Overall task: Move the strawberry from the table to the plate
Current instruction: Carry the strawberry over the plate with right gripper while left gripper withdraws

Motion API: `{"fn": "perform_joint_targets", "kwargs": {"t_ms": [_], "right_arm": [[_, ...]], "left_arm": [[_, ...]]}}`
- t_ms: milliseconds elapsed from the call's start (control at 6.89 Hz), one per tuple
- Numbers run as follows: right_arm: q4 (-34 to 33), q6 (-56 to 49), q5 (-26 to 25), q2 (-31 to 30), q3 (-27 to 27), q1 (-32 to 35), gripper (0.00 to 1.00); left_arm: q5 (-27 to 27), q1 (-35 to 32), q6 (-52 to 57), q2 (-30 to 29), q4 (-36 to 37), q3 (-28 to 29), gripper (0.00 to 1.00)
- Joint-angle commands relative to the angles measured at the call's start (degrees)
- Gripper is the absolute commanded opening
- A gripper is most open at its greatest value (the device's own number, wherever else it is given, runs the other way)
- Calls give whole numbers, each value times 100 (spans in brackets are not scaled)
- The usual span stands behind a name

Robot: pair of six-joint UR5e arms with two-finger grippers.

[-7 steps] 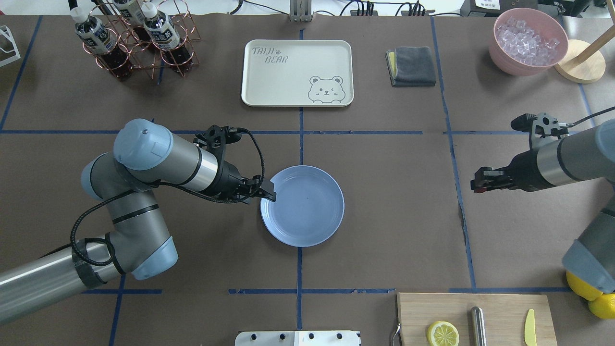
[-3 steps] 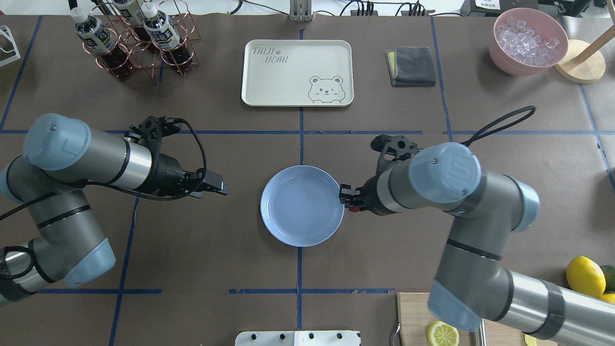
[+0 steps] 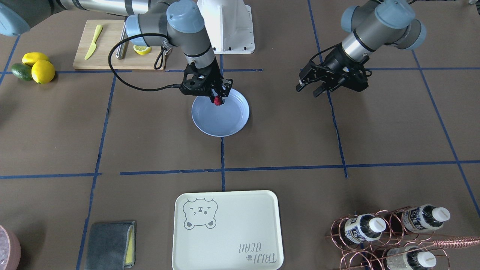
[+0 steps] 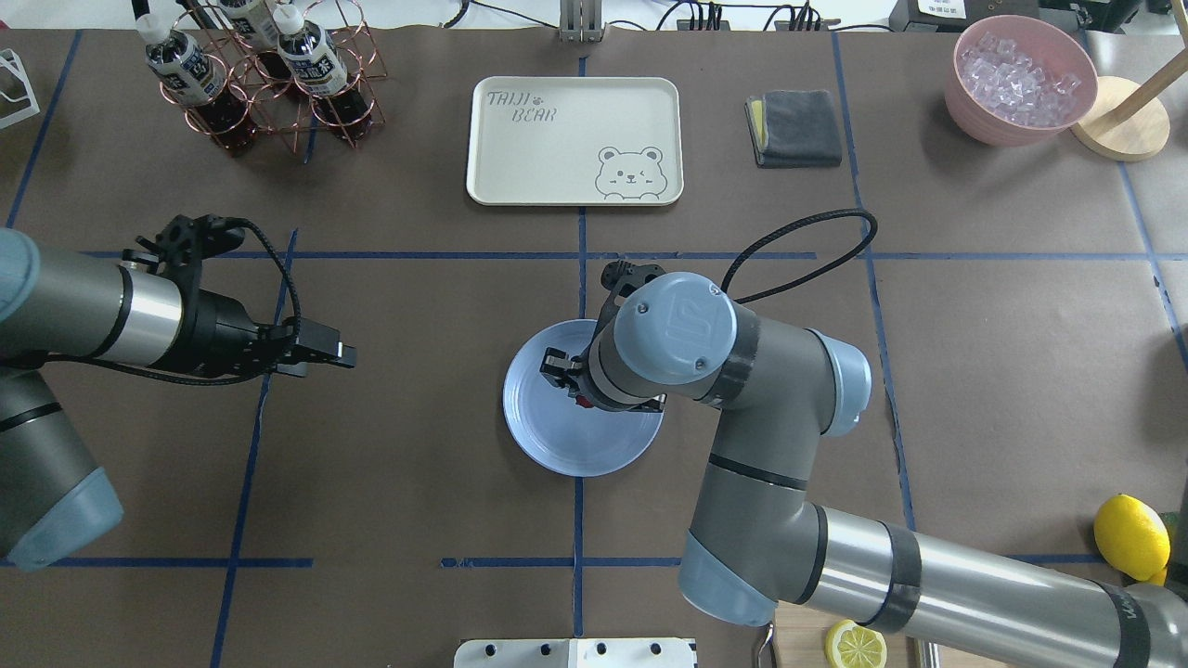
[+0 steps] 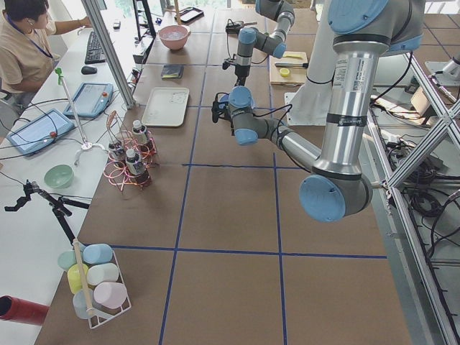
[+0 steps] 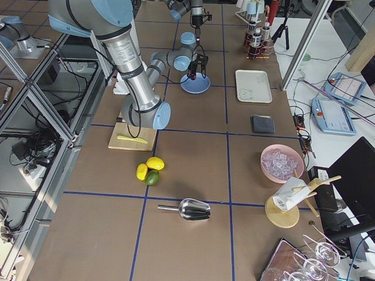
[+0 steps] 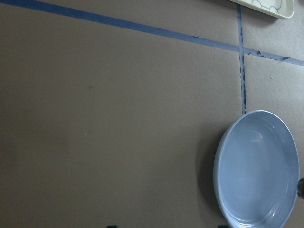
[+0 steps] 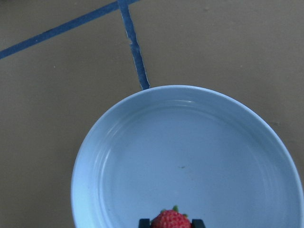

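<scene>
Next, I let go of the red strawberry with my right gripper in the middle of the light-blue plate [image 3: 219, 110] [image 8: 180, 196].
The red strawberry [image 3: 217, 100] hangs just above the light-blue plate [image 3: 221, 123], with my right gripper [image 3: 218, 98] shut on it. In the right wrist view the strawberry [image 8: 170, 219] sits between the two fingertips over the near part of the plate [image 8: 190, 142]. From overhead, the right wrist covers most of the gripper and only a bit of red strawberry [image 4: 582, 401] shows over the plate [image 4: 557, 445]. My left gripper [image 4: 343, 355] stands open and holds nothing, well to the left of the plate above the table [image 4: 418, 482].
At the back are a cream bear tray [image 4: 574, 139], a grey cloth [image 4: 795, 127], a copper bottle rack [image 4: 260, 74] and a pink bowl of ice [image 4: 1021, 88]. Lemons [image 3: 37, 67], an avocado [image 3: 20, 71] and a cutting board [image 3: 108, 45] lie near the robot's right.
My right arm has swung in from the table's right side to over the plate, carrying the strawberry. My left arm has drawn back leftward, away from the plate's rim.
</scene>
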Motion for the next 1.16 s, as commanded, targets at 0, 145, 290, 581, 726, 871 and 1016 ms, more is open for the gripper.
{"fn": "perform_joint_targets", "kwargs": {"t_ms": [0, 145, 290, 581, 726, 871, 1016], "right_arm": [[-8, 48, -7, 75, -328, -50, 0], [1, 39, -7, 83, -363, -59, 0], [19, 13, -7, 118, -512, -59, 0], [19, 4, -7, 118, -539, -59, 0], [28, 4, -7, 136, -539, -59, 0], [28, 4, -7, 153, -539, -59, 0], [28, 4, -7, 145, -548, -59, 0]], "left_arm": [[31, -130, -7, 156, -3, -78, 76], [49, -121, -7, 147, -3, -16, 76], [49, -121, -7, 130, -3, 2, 76], [49, -112, -7, 121, -3, 10, 76], [58, -103, -7, 112, -3, 11, 76], [58, -95, -7, 112, -3, 28, 77], [58, -86, -7, 112, -3, 28, 77]]}}
